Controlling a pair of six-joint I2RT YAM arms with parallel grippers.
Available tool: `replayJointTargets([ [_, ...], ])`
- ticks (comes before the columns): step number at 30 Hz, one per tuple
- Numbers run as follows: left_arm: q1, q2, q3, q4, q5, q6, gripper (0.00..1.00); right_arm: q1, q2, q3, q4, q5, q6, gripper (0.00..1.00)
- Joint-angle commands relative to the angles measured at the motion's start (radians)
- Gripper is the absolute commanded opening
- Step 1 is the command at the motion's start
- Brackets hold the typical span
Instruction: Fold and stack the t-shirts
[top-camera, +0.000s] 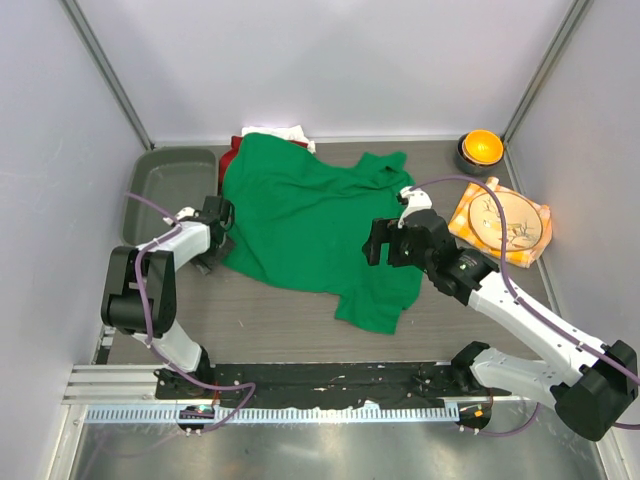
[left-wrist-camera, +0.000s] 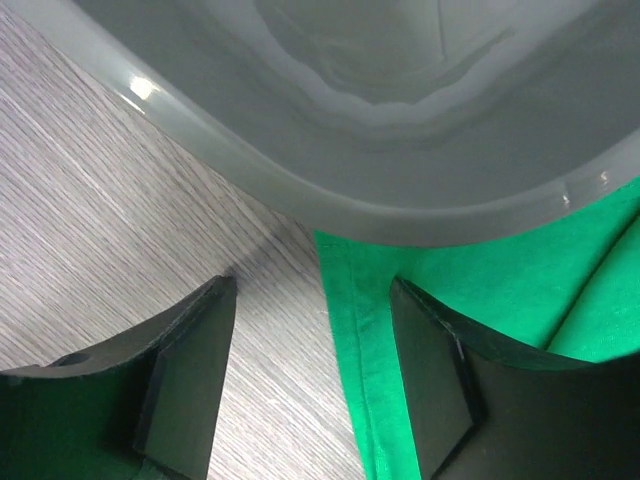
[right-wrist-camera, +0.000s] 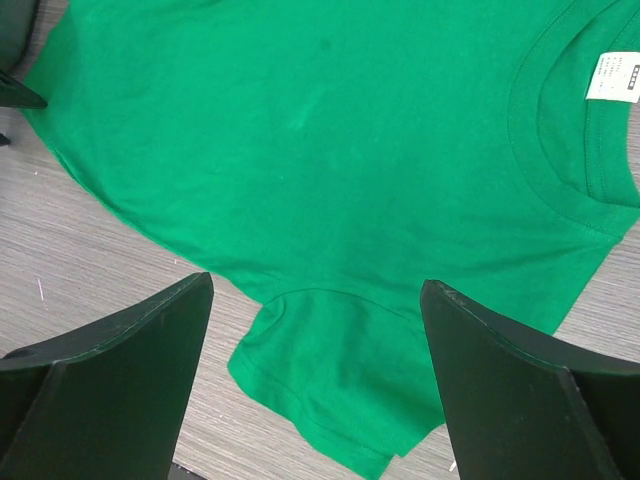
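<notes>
The green t-shirt's near sleeve should be reached next by my right gripper, which should then close on the sleeve's hem corner (top-camera: 393, 329) (right-wrist-camera: 386, 462), on the side of the neck label.
The bright green t-shirt (top-camera: 300, 220) lies spread out and rumpled across the middle of the table. A dark red shirt (top-camera: 236, 146) and a white shirt (top-camera: 291, 134) peek out behind its far edge. My left gripper (top-camera: 220, 218) is open at the shirt's left edge. In the left wrist view (left-wrist-camera: 313, 300) the green hem (left-wrist-camera: 375, 340) runs between the fingers, next to the right finger (left-wrist-camera: 430, 380). My right gripper (top-camera: 375, 245) is open and empty, hovering over the shirt. In the right wrist view (right-wrist-camera: 315, 300) a sleeve (right-wrist-camera: 340, 390) lies between the fingers, and the white neck label (right-wrist-camera: 612, 78) is at the upper right.
A grey tray (top-camera: 170, 190) stands at the back left, and its rim (left-wrist-camera: 350, 190) is right in front of the left fingers. A plate on an orange-yellow checked napkin (top-camera: 500, 222) sits at the right, with an orange bowl (top-camera: 479, 148) behind it. Walls enclose the table.
</notes>
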Motion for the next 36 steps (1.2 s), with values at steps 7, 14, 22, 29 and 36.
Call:
replayJointTargets([
  [7,0.013,-0.034,-0.081,0.084,-0.055,-0.034,0.22,0.025,0.026,0.038,-0.101,0.028,0.022,0.87],
  [14,0.011,-0.245,-0.201,0.095,-0.018,-0.028,0.00,0.042,0.020,-0.065,-0.175,-0.041,0.186,0.82],
  [22,-0.019,-0.437,-0.305,0.055,0.011,-0.011,0.00,0.077,-0.069,-0.243,-0.221,-0.127,0.338,0.75],
  [29,-0.035,-0.523,-0.327,0.029,-0.007,0.013,0.00,0.143,-0.129,-0.292,-0.298,-0.102,0.408,0.69],
  [36,-0.035,-0.546,-0.336,0.024,-0.010,0.027,0.00,0.169,-0.116,-0.376,-0.253,-0.088,0.462,0.62],
])
